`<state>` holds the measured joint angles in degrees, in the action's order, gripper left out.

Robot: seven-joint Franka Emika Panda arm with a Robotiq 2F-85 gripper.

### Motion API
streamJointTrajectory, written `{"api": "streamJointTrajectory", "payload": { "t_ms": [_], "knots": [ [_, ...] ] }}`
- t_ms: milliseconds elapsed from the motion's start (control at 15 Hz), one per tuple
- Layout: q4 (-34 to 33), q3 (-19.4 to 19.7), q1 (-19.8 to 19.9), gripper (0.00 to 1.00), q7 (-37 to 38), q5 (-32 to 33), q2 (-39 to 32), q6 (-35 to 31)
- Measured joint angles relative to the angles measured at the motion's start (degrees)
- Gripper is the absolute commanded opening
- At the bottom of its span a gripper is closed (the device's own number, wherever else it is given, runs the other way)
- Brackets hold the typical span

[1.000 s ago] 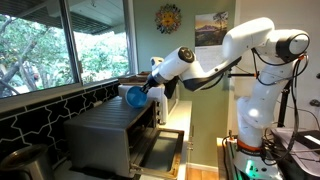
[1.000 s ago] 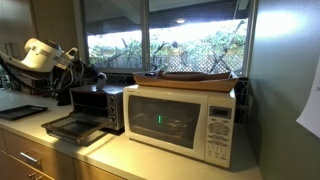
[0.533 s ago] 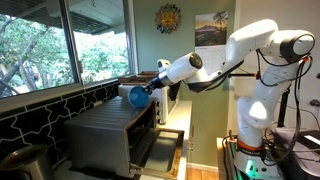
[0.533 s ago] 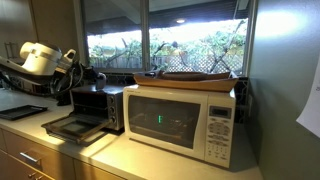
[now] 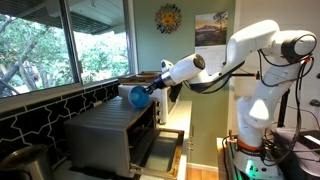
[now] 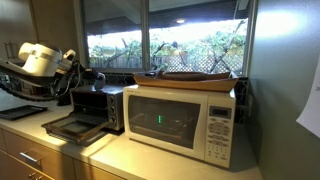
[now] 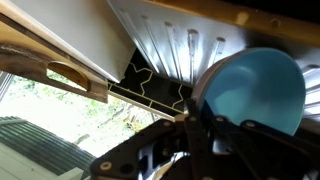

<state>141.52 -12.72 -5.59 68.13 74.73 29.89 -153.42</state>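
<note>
My gripper is going away from the microwave, toward the middle of the toaster oven. It will let go of the light blue bowl, now held just above the oven, there, on the toaster oven's ribbed top [image 5: 132,107].
My gripper [image 5: 149,91] is shut on the rim of a light blue bowl [image 5: 134,95], which it holds just above the silver toaster oven [image 5: 108,132]. The wrist view looks into the bowl [image 7: 255,85], with my gripper [image 7: 193,112] clamped on its edge and the oven's ribbed metal top [image 7: 185,40] beyond it. In an exterior view the white arm [image 6: 40,58] reaches over the toaster oven [image 6: 98,104]; the bowl is visible there.
The oven door [image 6: 72,127] hangs open toward the counter's front. A white microwave [image 6: 185,118] with a wooden tray [image 6: 195,77] on top stands beside the oven. A dark tiled backsplash [image 5: 40,115] and windows run behind.
The arm's wrist has shifted slightly away from the window. The bowl has stayed almost in place over the oven, and the grip is unchanged.
</note>
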Motion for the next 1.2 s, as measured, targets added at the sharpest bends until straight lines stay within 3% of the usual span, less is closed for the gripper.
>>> {"api": "streamJointTrajectory", "payload": {
  "t_ms": [400,600,1200],
  "knots": [
    [-0.10,-0.01,0.00,0.01,-0.01,0.00,-0.06,0.00],
    [-0.29,-0.22,0.37,0.01,0.09,4.22,-0.06,-0.06],
    [-1.70,-0.45,1.28,0.01,11.73,41.62,-0.03,-3.55]
  ]
}}
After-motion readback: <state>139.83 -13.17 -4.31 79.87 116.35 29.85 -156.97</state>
